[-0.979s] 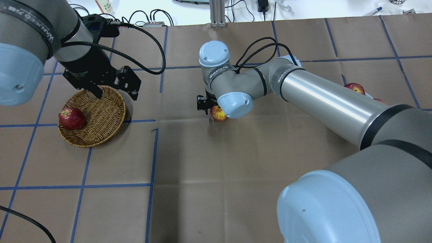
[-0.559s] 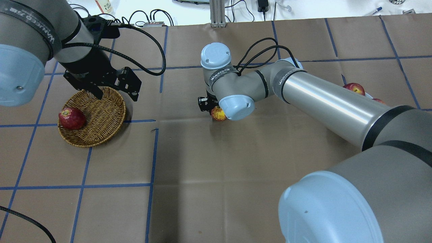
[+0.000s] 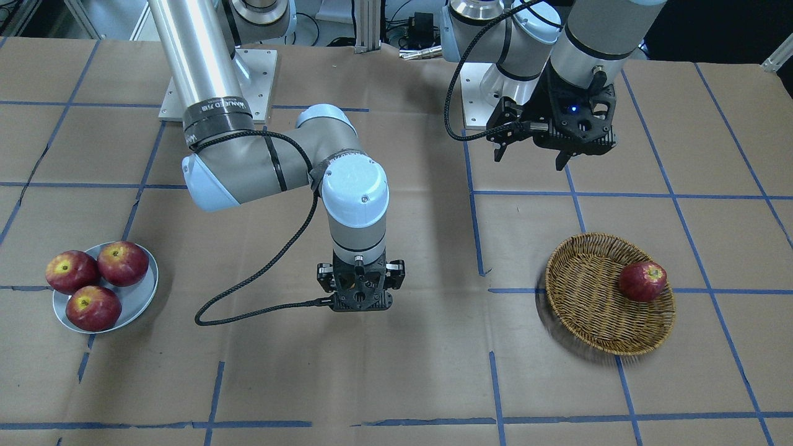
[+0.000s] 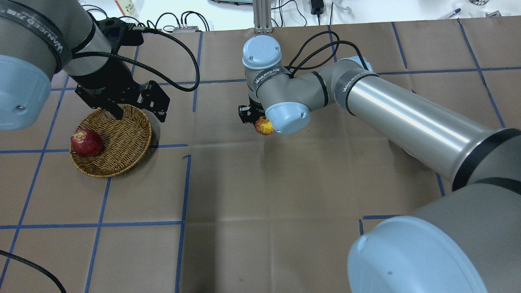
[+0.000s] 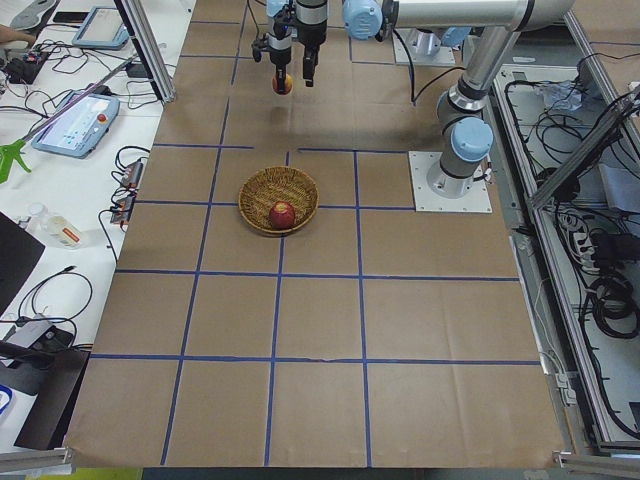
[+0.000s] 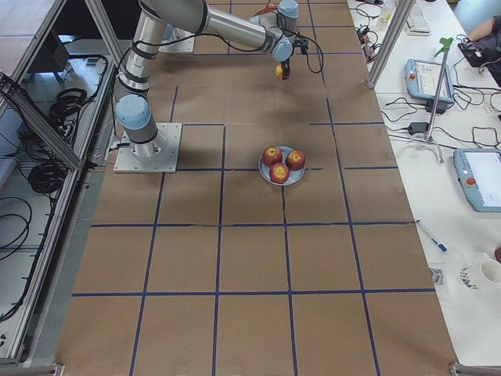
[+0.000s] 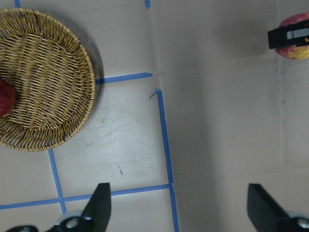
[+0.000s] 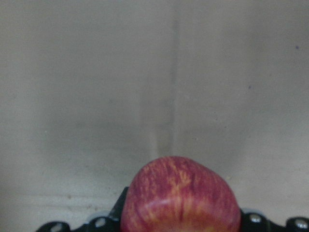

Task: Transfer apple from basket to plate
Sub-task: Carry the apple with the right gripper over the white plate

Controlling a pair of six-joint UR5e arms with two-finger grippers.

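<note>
The pinkish-red apple will go from my right gripper on top between the plate's two dark red apples (image 3: 78, 269) nearest the robot bases.
My right gripper (image 3: 360, 291) is shut on the streaky pinkish-red apple (image 4: 264, 126) with the yellow patch. It holds the apple above the middle of the table, as the right wrist view (image 8: 181, 198) shows. The wicker basket (image 4: 122, 138) lies on my left side with one darker red apple (image 4: 86, 142) in it. My left gripper (image 4: 140, 114) is open and empty, above bare table beside the basket. The grey-blue plate (image 3: 139, 303) lies on my right side, far from the held apple. In the overhead view my right arm hides it.
Three dark red apples (image 3: 93, 279) fill most of the plate. Blue tape lines cross the brown paper table (image 3: 396, 371). The robot bases (image 3: 217, 80) stand at the table's edge. A black cable (image 3: 260, 291) hangs from my right wrist.
My right arm has risen and moved a little away from me with the apple in its grip. It now hides the plate in the overhead view. The left arm has not moved.
</note>
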